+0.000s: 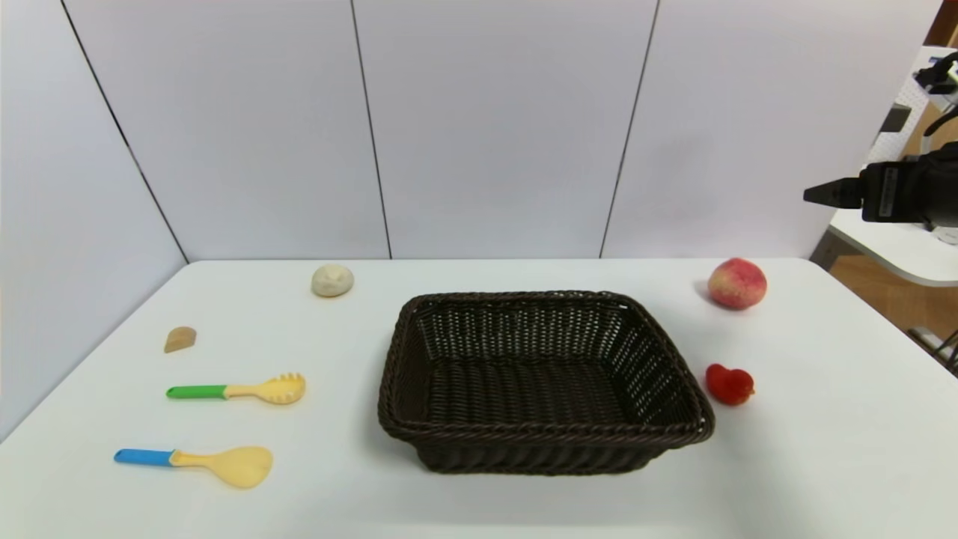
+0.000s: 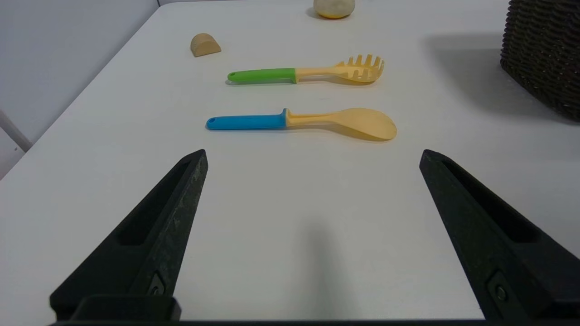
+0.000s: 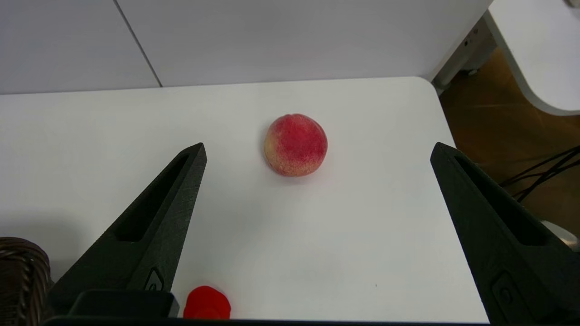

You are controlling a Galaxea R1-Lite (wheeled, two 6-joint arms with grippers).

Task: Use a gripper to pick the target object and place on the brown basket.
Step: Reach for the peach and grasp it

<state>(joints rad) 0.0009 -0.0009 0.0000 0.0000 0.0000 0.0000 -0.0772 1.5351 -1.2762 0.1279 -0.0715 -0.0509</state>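
Observation:
The peach lies beyond the small red lumpy object. My right gripper should go down to it next and close on both sides of the peach's middle [image 1: 737,284] [image 3: 296,146].
The peach [image 1: 737,283], red-pink with a yellow side, sits on the white table at the far right, apart from the brown basket [image 1: 524,298], which is empty at the table's middle. My right gripper [image 1: 812,196] hangs high above the table's right edge, beyond the peach. In the right wrist view it [image 3: 318,149] is open and empty, with the peach [image 3: 295,145] well ahead of and below the jaws and the basket's corner [image 3: 20,271] at the side. My left gripper [image 2: 313,154] is open and empty over the table's left part; it does not show in the head view.
A small red lumpy object [image 1: 729,384] lies right of the basket. On the left lie a cream ball [image 1: 332,280], a tan half-round piece [image 1: 179,339], a green-handled pasta fork [image 1: 236,390] and a blue-handled spoon [image 1: 194,460]. Another white table [image 1: 898,254] stands off to the right.

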